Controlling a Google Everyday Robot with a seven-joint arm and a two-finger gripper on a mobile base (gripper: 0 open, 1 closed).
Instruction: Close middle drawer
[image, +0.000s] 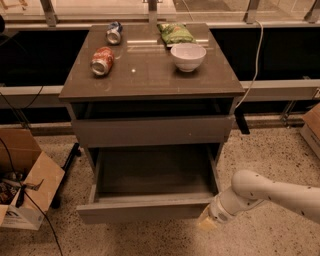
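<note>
The middle drawer's front panel is to go back in the cabinet (150, 173), just below the taller drawer front. Next, I let go of it there with my gripper.
The middle drawer (142, 210) stands pulled out from the grey-brown cabinet (150, 80), and its bare grey tray (155, 172) shows. Its plain flat front panel faces the floor-side front. My gripper (207, 222) is at the right end of that front panel, low and against or right beside its corner. My white arm (272, 192) comes in from the right. The taller drawer front with a tiny pale speck (152, 131) sits above the open drawer. The lowest drawer front is hidden under the open drawer.
On the cabinet top lie two cans (102, 60), (114, 32), a green snack bag (175, 34) and a white bowl (188, 56). An open cardboard box (25, 192) stands on the floor at left. A cable (255, 60) hangs at the right.
</note>
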